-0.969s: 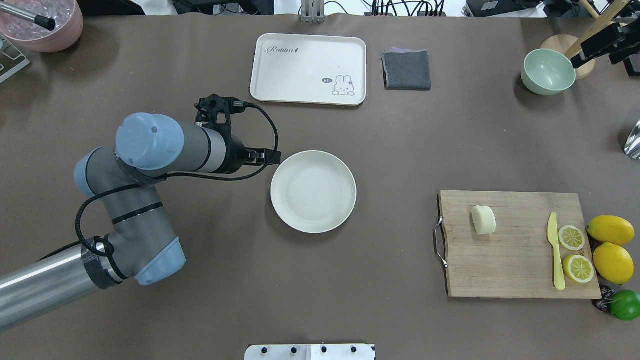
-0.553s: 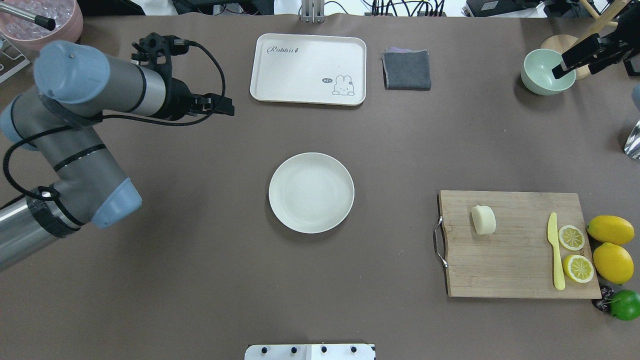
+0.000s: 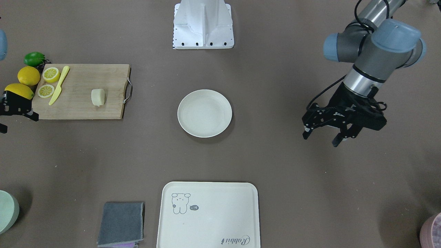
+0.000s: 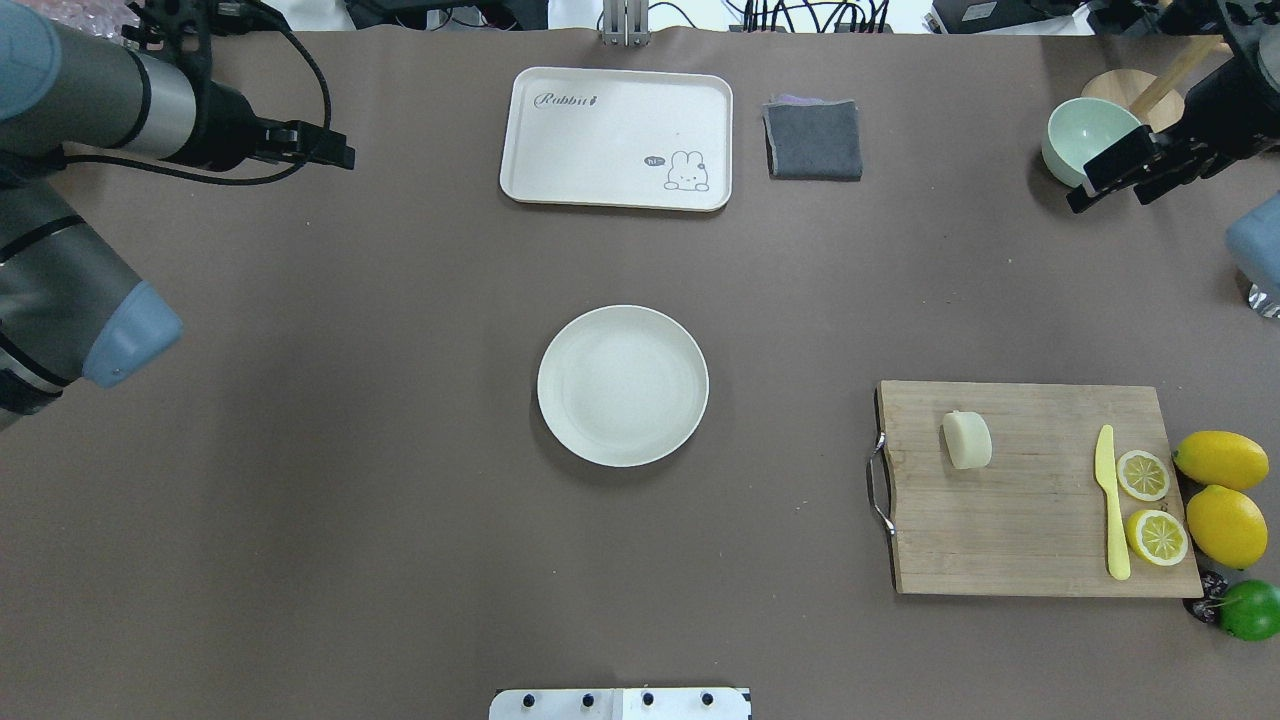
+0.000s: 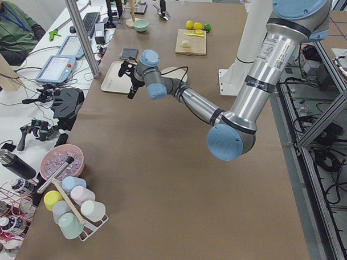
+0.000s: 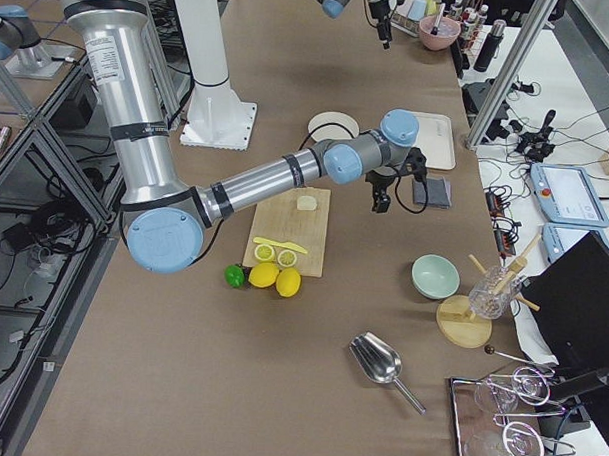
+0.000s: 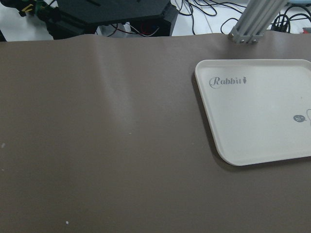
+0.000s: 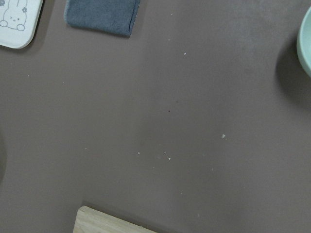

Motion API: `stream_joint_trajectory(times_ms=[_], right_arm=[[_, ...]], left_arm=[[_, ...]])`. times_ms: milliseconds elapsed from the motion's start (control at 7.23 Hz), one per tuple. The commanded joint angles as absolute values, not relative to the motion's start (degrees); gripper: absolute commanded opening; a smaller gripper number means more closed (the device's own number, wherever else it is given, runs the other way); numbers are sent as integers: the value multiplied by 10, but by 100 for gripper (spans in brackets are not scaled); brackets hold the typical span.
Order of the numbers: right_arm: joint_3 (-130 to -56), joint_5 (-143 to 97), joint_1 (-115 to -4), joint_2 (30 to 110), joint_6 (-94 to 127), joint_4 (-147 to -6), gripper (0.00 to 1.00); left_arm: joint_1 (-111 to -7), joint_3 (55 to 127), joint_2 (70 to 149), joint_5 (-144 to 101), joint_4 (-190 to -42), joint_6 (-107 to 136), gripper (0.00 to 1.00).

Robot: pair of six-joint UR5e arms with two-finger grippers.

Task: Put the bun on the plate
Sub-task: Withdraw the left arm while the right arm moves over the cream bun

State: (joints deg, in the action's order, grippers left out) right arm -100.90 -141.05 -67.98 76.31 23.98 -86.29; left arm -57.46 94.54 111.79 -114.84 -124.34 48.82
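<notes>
Next, I close my right gripper across the bun's middle (image 3: 98,96) on the wooden cutting board, one finger each side.
The bun (image 4: 967,440) is a pale cream block that lies on the left part of a wooden cutting board (image 4: 1030,540); it also shows in the front view, bun (image 3: 98,97). The round cream plate (image 4: 622,385) sits bare at the table's middle. My left gripper (image 3: 320,137) hangs open and holds nothing, far to the plate's left near the back edge. My right gripper (image 4: 1108,198) is open over the table beside the green bowl, well behind the board and the bun. Neither wrist view shows the bun or the plate.
A cream tray (image 4: 615,138) with a rabbit drawing and a folded grey cloth (image 4: 813,140) lie at the back. The pale green bowl (image 4: 1085,135) stands at the back right. A yellow knife (image 4: 1112,505), two lemon halves (image 4: 1143,475), whole lemons (image 4: 1222,460) and a lime (image 4: 1250,610) are on or beside the board's right end.
My left arm has pulled away from the plate's left rim to the table's far back left. My right gripper has come down and leftward past the green bowl.
</notes>
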Motion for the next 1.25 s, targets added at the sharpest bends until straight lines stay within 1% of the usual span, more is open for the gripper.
stream_joint_trajectory(times_ms=[0,277,692,1107], right_arm=[[-1057,-1349,-603,769,362,-860,100],[-1066,-1304,-557,780,374,-861,100],[-1068,-1261,-488,819,377,-854,100],[-1071,-1244,-440,817,426,-853,100]], left_arm=[[-618,925,1114,-1188,-1244,451,97],[-628,925,1113,-1196,-1244,439,97],[-628,925,1104,-1192,-1249,438,97],[-625,920,1107,-1187,-1250,437,97]])
